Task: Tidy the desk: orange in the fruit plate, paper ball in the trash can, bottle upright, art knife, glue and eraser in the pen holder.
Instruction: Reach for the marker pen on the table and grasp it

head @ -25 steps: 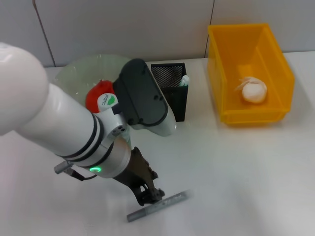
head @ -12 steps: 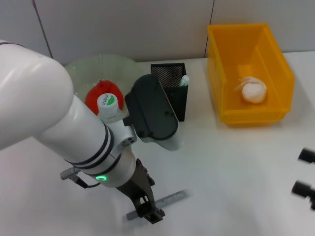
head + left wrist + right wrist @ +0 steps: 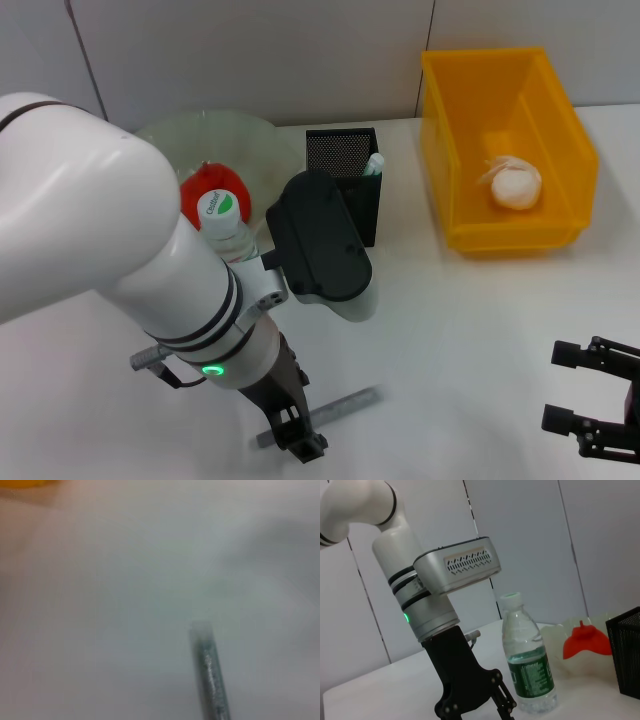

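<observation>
The glitter glue stick has my left gripper partway along it, so I need to grip the stick's near end point(image 3: 265, 439) and leave the stick's far end free for my right gripper.
The grey glitter glue stick point(image 3: 335, 409) lies flat near the table's front edge and also shows in the left wrist view point(image 3: 211, 680). My left gripper point(image 3: 296, 436) is low over the glitter glue stick, partway along it, fingers spread, open point(image 3: 476, 707). The bottle point(image 3: 226, 226) point(image 3: 526, 668) stands upright beside the left arm. The orange point(image 3: 197, 187) sits in the glass fruit plate point(image 3: 170, 140). A pale-tipped item point(image 3: 375, 163) stands in the black mesh pen holder point(image 3: 349, 200). The paper ball point(image 3: 515, 185) lies in the yellow trash can point(image 3: 455, 130). My right gripper point(image 3: 592, 400) hovers open at the front right. The eraser is out of view.
The bulky left arm point(image 3: 120, 260) hides much of the table's left side. A grey wall point(image 3: 300, 50) runs behind the desk. White tabletop point(image 3: 470, 330) lies between the glitter glue stick and the right gripper.
My left gripper has lowered toward the glitter glue stick, which has stayed put. The right gripper has come into view at the front right and moved left.
</observation>
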Robot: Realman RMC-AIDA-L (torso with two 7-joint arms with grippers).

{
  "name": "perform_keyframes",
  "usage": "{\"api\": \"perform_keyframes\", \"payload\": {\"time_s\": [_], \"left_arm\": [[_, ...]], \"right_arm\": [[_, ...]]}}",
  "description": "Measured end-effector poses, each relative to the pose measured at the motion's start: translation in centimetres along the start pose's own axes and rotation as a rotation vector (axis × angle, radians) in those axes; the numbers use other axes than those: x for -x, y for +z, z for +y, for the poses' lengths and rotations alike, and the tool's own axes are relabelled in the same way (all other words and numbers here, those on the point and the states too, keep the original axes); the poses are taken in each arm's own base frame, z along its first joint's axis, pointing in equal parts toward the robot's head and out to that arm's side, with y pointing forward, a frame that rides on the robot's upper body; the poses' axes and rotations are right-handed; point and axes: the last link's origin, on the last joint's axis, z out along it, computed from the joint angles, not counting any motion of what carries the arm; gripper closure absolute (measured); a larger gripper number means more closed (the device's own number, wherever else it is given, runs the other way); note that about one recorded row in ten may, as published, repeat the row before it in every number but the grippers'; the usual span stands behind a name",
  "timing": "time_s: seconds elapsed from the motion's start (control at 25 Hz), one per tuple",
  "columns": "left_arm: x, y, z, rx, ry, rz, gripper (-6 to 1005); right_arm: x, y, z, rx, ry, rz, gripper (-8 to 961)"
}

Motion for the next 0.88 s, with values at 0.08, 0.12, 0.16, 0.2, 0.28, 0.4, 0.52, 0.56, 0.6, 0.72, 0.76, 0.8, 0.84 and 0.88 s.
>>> {"api": "perform_keyframes", "payload": {"time_s": [0.08, 0.12, 0.16, 0.2, 0.28, 0.4, 0.52, 0.56, 0.6, 0.72, 0.76, 0.8, 0.84, 0.88], "left_arm": [[0.12, 0.25, -0.18, 0.0, -0.003, -0.012, 334], [0.18, 0.38, -0.26, -0.001, -0.004, -0.018, 338], [0.2, 0.44, -0.28, -0.001, -0.003, -0.02, 342], [0.2, 0.44, -0.28, -0.001, -0.003, -0.02, 346], [0.23, 0.59, -0.35, -0.003, -0.003, -0.022, 353], [0.3, 0.66, -0.4, -0.002, -0.005, -0.026, 365], [0.35, 0.7, -0.39, 0.0, -0.006, -0.028, 377], [0.35, 0.7, -0.39, 0.0, -0.006, -0.028, 381], [0.35, 0.7, -0.39, 0.0, -0.006, -0.028, 385], [0.53, 0.82, -0.37, 0.004, -0.011, -0.036, 397], [0.58, 0.86, -0.38, 0.005, -0.012, -0.037, 401], [0.61, 0.88, -0.39, 0.005, -0.013, -0.038, 405], [0.62, 0.9, -0.4, 0.005, -0.014, -0.038, 409], [0.62, 0.91, -0.41, 0.005, -0.014, -0.038, 423]], "right_arm": [[-0.04, 0.12, -0.04, -0.002, 0.0, 0.002, 158], [-0.05, 0.13, -0.07, -0.004, 0.0, 0.003, 158], [-0.07, 0.14, -0.1, -0.006, 0.001, 0.004, 158], [-0.08, 0.15, -0.1, -0.006, 0.002, 0.004, 158], [-0.11, 0.2, -0.08, -0.006, 0.004, 0.003, 158], [-0.13, 0.24, -0.08, -0.006, 0.005, 0.004, 158], [-0.16, 0.3, -0.15, -0.01, 0.005, 0.006, 158], [-0.16, 0.34, -0.18, -0.01, 0.004, 0.007, 158], [-0.15, 0.42, -0.2, -0.008, 0.004, 0.009, 158], [-0.19, 0.63, -0.17, 0.003, 0.003, 0.016, 158], [-0.2, 0.73, -0.18, 0.006, 0.003, 0.02, 158], [-0.23, 0.81, -0.19, 0.008, 0.003, 0.023, 158], [-0.27, 0.9, -0.21, 0.009, 0.004, 0.026, 159], [-0.29, 1.0, -0.2, 0.01, 0.005, 0.027, 161]]}}
